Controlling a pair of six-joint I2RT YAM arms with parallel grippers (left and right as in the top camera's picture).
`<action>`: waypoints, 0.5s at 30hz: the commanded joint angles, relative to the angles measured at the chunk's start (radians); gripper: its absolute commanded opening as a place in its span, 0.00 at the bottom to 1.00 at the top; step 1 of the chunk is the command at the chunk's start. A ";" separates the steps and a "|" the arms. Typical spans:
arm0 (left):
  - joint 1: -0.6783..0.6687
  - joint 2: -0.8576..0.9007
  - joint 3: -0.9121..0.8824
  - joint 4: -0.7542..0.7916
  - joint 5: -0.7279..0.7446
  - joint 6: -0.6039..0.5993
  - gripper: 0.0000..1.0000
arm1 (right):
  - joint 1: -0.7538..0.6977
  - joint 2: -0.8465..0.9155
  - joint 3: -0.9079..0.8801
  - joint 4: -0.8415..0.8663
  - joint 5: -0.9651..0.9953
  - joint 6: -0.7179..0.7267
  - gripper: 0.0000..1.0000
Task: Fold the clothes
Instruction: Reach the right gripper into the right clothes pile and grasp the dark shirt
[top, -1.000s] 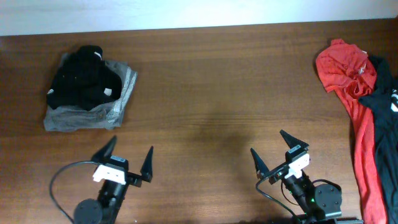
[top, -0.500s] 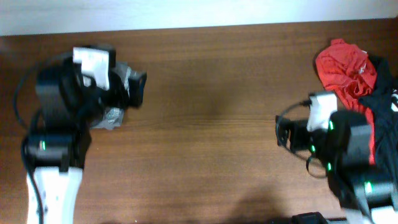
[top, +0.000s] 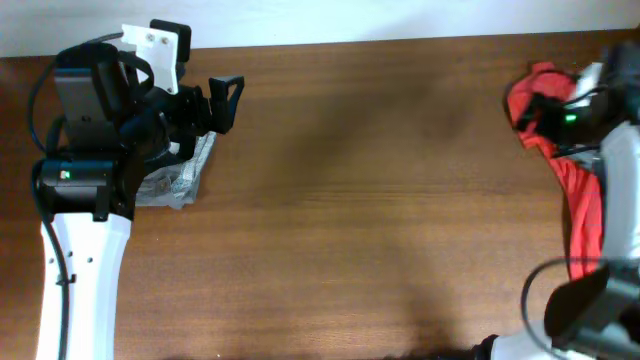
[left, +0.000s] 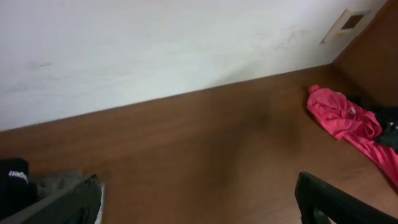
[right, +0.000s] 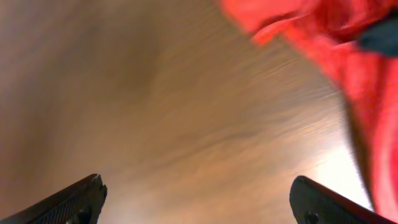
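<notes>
The very dark garment's edge (top: 562, 147) (right: 372, 41), where it overlaps the red garment, is the next place my right gripper should go to and close on.
A red garment (top: 585, 210) lies along the table's right edge; it also shows in the left wrist view (left: 339, 118) and the right wrist view (right: 348, 56). A very dark garment beside it is mostly hidden by my right arm; only a sliver shows (right: 380, 37). At the far left a grey folded garment (top: 178, 178) lies under my left arm, with a black garment (left: 12, 186) on it. My left gripper (top: 212, 100) (left: 202, 202) is open and empty above the table, beside that pile. My right gripper (top: 535, 108) (right: 199, 202) is open and empty by the red garment's upper end.
The brown wooden table (top: 360, 200) ends at a white wall (left: 155, 43) along its far side. A wall plate (left: 349, 22) sits at the far right of the wall.
Both arms have risen from the front edge. The left arm swung to the far-left pile, the right arm to the far-right clothes. Both grippers stay open.
</notes>
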 joint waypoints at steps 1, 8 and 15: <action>0.003 0.045 0.020 -0.039 0.018 -0.003 0.99 | -0.148 0.076 0.068 0.100 0.012 0.047 0.99; -0.024 0.126 0.020 -0.045 0.017 -0.003 0.99 | -0.299 0.264 0.068 0.261 0.034 0.154 0.86; -0.026 0.176 0.020 -0.035 0.017 -0.003 0.99 | -0.305 0.430 0.068 0.381 0.038 0.155 0.76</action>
